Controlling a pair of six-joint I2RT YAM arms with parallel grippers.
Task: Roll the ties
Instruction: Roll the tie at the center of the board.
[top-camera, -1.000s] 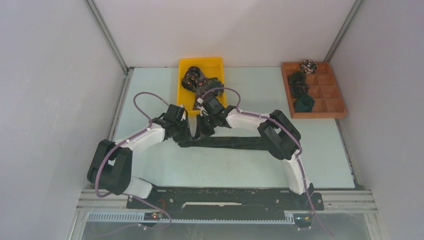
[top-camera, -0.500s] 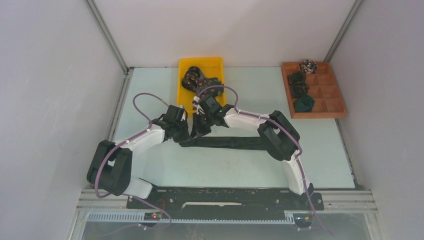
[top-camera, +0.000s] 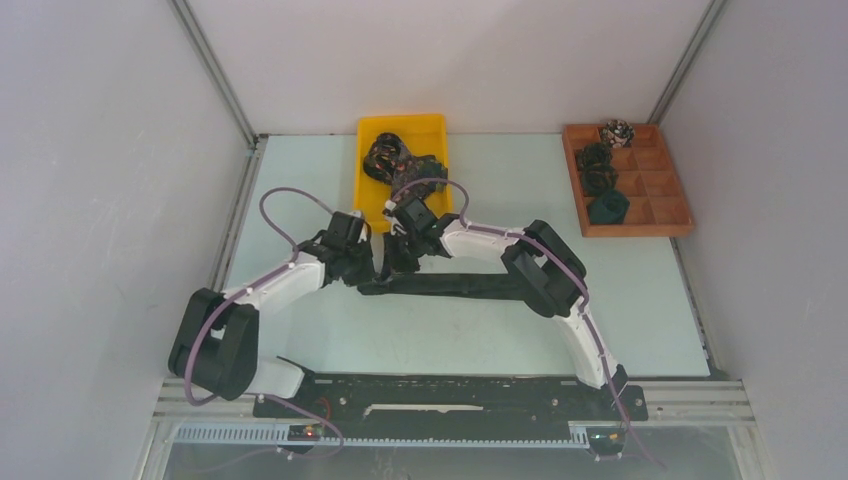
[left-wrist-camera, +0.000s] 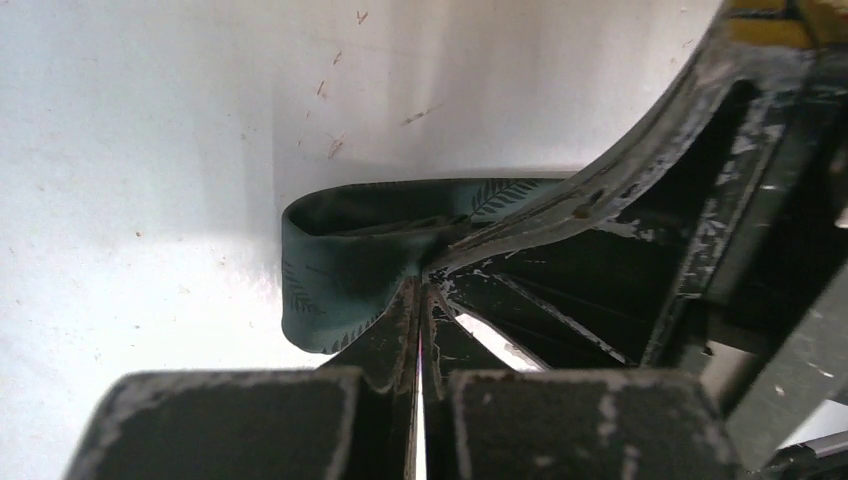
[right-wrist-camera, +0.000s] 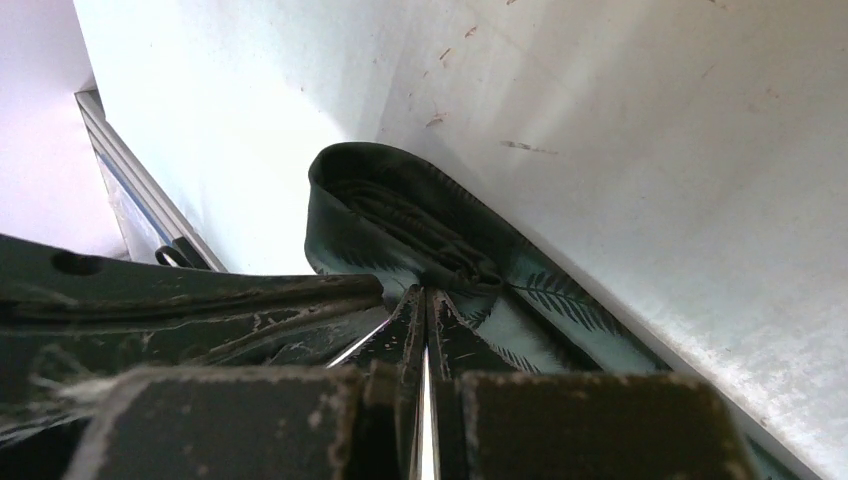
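The tie's flap meets my left gripper's shut fingers beside my right gripper, so I need to open, back away and pinch the loop's round end (left-wrist-camera: 303, 290) before rolling.
A dark green tie (top-camera: 450, 284) with a darker fern pattern lies flat across the table's middle, running left to right. Its left end is folded over into a small loop. My left gripper (top-camera: 368, 272) is shut at that looped end from the left; the left wrist view shows the loop's (left-wrist-camera: 340, 265) flap meeting the gripper's shut tips (left-wrist-camera: 421, 288), with the loop's round end free. My right gripper (top-camera: 396, 264) is shut on the same fold from behind; in the right wrist view the loop (right-wrist-camera: 400, 225) sits just past the gripper's tips (right-wrist-camera: 425, 292). The two grippers nearly touch.
A yellow tray (top-camera: 432, 128) at the back centre holds a heap of loose patterned ties (top-camera: 395, 160). A wooden compartment box (top-camera: 665, 190) at the back right holds rolled ties (top-camera: 606, 207) in its left cells. White walls close in both sides.
Both grippers have shifted slightly left, staying together on the tie's left end. The left arm's elbow has swung outward. The tie stays flat.
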